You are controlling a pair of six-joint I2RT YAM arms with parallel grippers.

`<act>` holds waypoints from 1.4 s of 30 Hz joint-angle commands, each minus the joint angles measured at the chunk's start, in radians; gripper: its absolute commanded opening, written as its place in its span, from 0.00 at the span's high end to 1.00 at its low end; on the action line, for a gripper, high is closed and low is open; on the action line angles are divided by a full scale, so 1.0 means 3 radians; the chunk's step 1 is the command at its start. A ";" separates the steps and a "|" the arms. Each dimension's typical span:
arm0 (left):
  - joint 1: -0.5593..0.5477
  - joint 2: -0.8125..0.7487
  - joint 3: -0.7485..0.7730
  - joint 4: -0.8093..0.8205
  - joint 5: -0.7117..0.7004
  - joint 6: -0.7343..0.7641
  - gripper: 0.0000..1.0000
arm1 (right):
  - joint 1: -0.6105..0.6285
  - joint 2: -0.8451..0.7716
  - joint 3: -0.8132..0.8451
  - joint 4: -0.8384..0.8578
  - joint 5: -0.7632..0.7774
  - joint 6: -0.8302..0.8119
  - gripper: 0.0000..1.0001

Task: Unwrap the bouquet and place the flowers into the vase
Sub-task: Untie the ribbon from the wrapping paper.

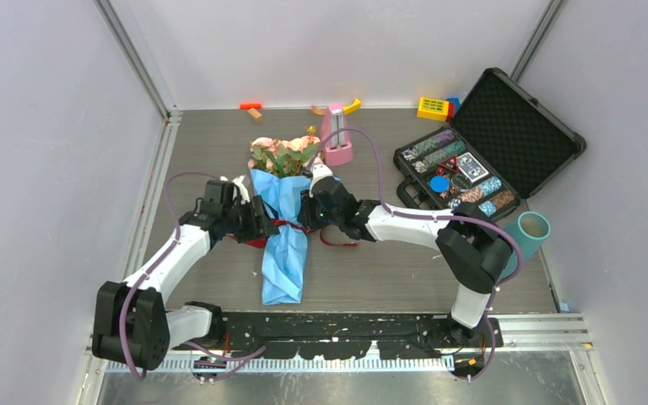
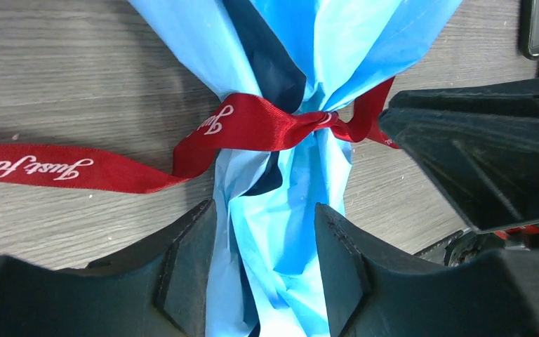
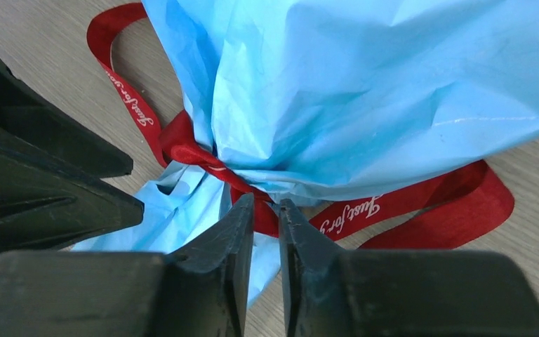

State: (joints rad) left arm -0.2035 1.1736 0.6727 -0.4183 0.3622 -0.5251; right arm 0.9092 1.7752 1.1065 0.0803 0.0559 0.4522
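The red ribbon lies loose at my right gripper's fingers, so I will open them, clamp it there and pinch the ribbon's other side [image 2: 251,121] with my left gripper.
The bouquet [image 1: 283,221] lies flat mid-table, its pink and peach flowers [image 1: 285,154] pointing away, wrapped in a blue paper cone [image 2: 274,232] [image 3: 365,91]. A red ribbon [image 2: 253,126] [image 3: 182,144] is still tied round the cone's waist, with loose tails on both sides. My left gripper [image 1: 263,221] [image 2: 263,235] is open, its jaws astride the paper just below the knot. From the other side, my right gripper [image 1: 306,211] [image 3: 267,205] is parted by a narrow gap, tips at the ribbon, not clamping it. The teal vase [image 1: 530,232] lies far right.
An open black case of poker chips [image 1: 472,169] sits back right. A pink metronome-shaped object [image 1: 336,135] stands just right of the flowers. Small toy blocks [image 1: 433,108] and wooden pieces [image 1: 251,107] line the back wall. Side walls close in left and right.
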 commanded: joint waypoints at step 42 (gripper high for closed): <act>-0.0578 0.0431 0.0074 0.0955 -0.0582 0.0655 0.59 | -0.0013 0.0203 -0.0094 0.0246 -0.0197 0.0153 0.77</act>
State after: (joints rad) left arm -0.3679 1.3235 0.7029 -0.1974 0.2264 -0.3569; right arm 0.9077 1.8286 1.0672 0.1127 -0.0277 0.4873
